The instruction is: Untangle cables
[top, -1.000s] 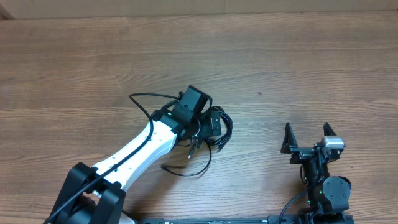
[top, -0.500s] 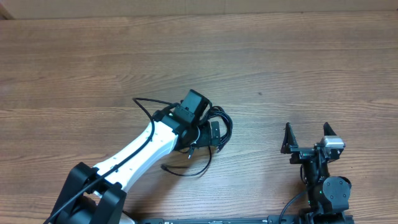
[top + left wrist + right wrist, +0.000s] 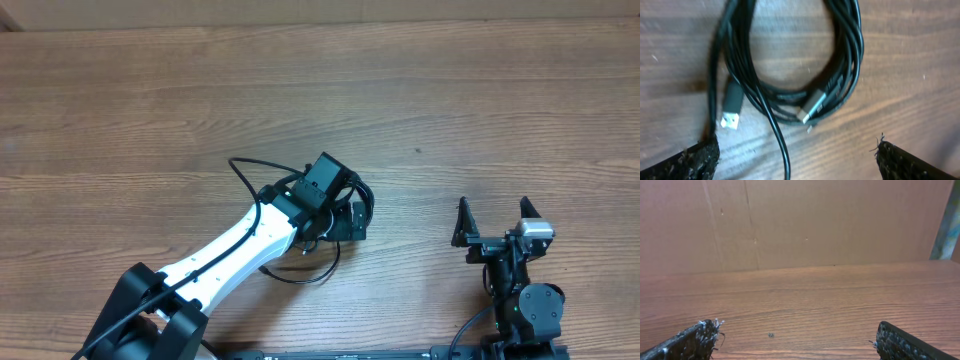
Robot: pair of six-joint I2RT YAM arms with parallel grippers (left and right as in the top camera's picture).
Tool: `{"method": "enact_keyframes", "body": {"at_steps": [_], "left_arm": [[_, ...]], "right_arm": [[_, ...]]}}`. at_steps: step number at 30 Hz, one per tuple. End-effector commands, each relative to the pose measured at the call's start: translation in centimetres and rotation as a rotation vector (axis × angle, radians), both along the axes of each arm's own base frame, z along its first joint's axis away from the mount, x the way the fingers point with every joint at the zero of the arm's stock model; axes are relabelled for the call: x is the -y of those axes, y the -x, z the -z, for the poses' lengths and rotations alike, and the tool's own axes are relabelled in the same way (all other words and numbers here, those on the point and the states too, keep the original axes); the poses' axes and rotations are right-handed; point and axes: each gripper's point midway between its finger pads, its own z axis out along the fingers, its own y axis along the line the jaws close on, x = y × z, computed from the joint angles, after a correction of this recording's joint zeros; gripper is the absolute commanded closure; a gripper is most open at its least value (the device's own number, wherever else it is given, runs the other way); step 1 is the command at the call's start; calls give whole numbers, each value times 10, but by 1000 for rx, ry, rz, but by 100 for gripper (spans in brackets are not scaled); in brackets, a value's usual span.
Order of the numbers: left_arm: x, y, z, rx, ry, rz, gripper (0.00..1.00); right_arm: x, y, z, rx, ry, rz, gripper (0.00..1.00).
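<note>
Next, I turn my left gripper and take the coil's bunched side (image 3: 735,54) before untangling the cables, because only the loose piece of cable runs between that gripper's fingers.
The cables (image 3: 842,75) lie as a coiled bundle of thin black cords on the wooden table, with two plug ends (image 3: 731,106) (image 3: 812,107) pointing toward the camera. My left gripper (image 3: 797,167) hovers open just above the bundle, and one loose strand (image 3: 782,155) runs between its fingertips (image 3: 697,162) without touching either. In the overhead view the left gripper (image 3: 340,222) covers most of the cables (image 3: 368,204); a loose loop (image 3: 325,270) trails toward the front. My right gripper (image 3: 495,225) stands open and empty at the front right, well away from the bundle.
The left arm's own thick black cable (image 3: 240,168) arcs out to the left of its wrist. A cardboard wall (image 3: 800,220) stands beyond the table's far edge in the right wrist view. Bare wooden tabletop (image 3: 450,110) lies between the two arms.
The left arm has shifted to the right, so its gripper now sits farther over the coiled bundle. The right arm has not moved.
</note>
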Motion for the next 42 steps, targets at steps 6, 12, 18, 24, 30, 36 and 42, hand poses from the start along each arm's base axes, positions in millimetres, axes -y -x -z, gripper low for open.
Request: {"method": "enact_keyframes", "body": {"at_steps": [6, 12, 18, 24, 30, 36, 42], "left_arm": [[-1, -17, 1, 40, 9, -125, 13], [-1, -18, 1, 44, 5, -128, 25], [-3, -19, 1, 42, 1, -153, 29], [12, -13, -4, -23, 103, -153, 33], [10, -31, -8, 31, 108, -278, 21], [-27, -31, 4, 79, -80, -344, 19], [-46, -32, 6, 112, -171, -374, 22]], "right_arm": [[1, 0, 3, -1, 3, 6, 0], [1, 0, 3, -1, 3, 6, 0], [1, 0, 3, -1, 3, 6, 0], [1, 0, 3, -1, 3, 6, 0], [1, 0, 3, -1, 3, 6, 0], [1, 0, 3, -1, 3, 6, 0], [1, 0, 3, -1, 3, 6, 0]]}}
